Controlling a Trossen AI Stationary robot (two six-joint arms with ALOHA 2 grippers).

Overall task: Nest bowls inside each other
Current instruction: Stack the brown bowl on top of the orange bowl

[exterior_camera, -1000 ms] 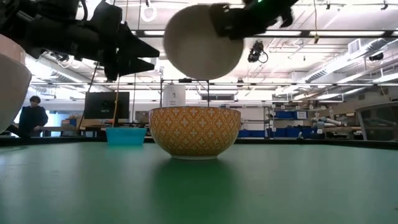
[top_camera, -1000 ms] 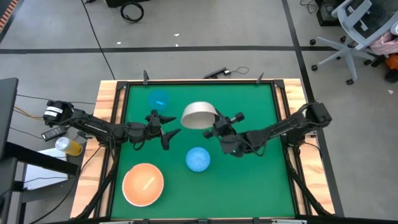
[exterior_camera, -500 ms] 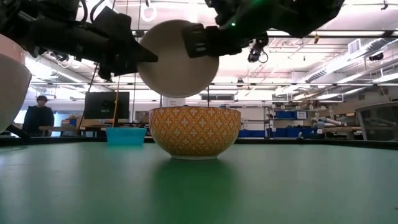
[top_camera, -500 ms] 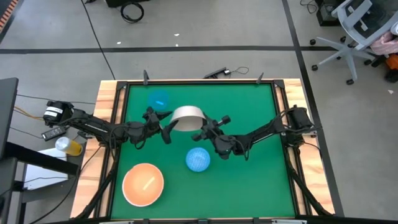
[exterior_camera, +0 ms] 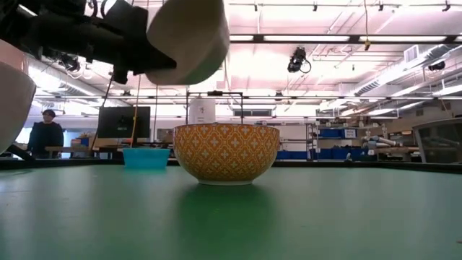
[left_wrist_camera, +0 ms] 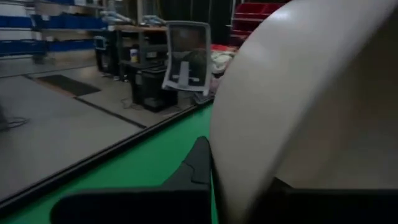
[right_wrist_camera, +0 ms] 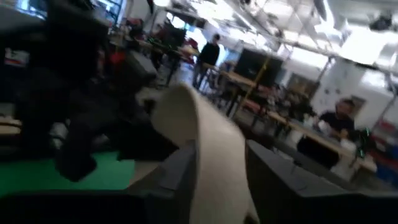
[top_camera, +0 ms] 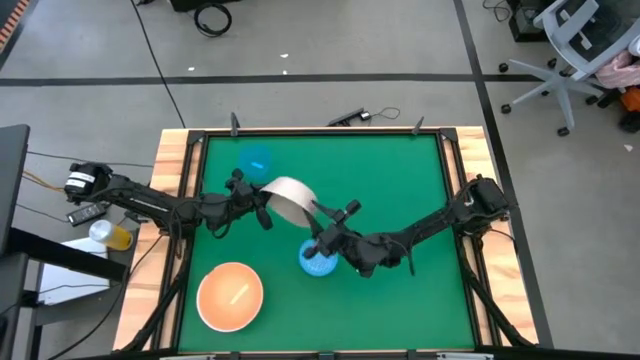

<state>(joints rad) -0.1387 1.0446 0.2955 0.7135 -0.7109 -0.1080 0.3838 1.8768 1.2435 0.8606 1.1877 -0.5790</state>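
My left gripper is going to release the cream bowl inside the peach-orange bowl (top_camera: 229,298) that is on the green table. The cream bowl hangs tipped above the table's middle.
A cream bowl (top_camera: 290,198) hangs tipped on its side above the green table's middle (exterior_camera: 189,36). My left gripper (top_camera: 258,205) is shut on its left side. My right gripper (top_camera: 318,232) is open, with one finger on each side of the bowl's rim (right_wrist_camera: 205,143); I cannot tell whether they touch it. On the table stand a plain blue bowl (top_camera: 255,160) at the far side, a peach-orange bowl (top_camera: 230,296) at the near left, and a blue speckled bowl (top_camera: 318,260) under my right gripper. The speckled bowl's outside shows yellow-patterned in the low view (exterior_camera: 226,152). My left gripper holds the cream bowl by its wall at the rim (left_wrist_camera: 217,155), on the bowl's left side. One finger (left_wrist_camera: 199,165) lies against the outside; the bowl hides the other. The fingers come level from the table's left. The bowl is lifted clear and tipped on its side.
A wooden frame (top_camera: 180,200) borders the green table. The near right and far right of the table are free of bowls. The peach-orange bowl's pale outside fills the low view's left edge (exterior_camera: 13,94). A person (exterior_camera: 47,133) stands in the room behind.
My right gripper has carried the cream bowl toward the table's left, into my left gripper's open fingers, then drawn toward the near edge. My left gripper has shut on the bowl. The bowl has turned: its open mouth faced the near edge, and now it faces more to the left.
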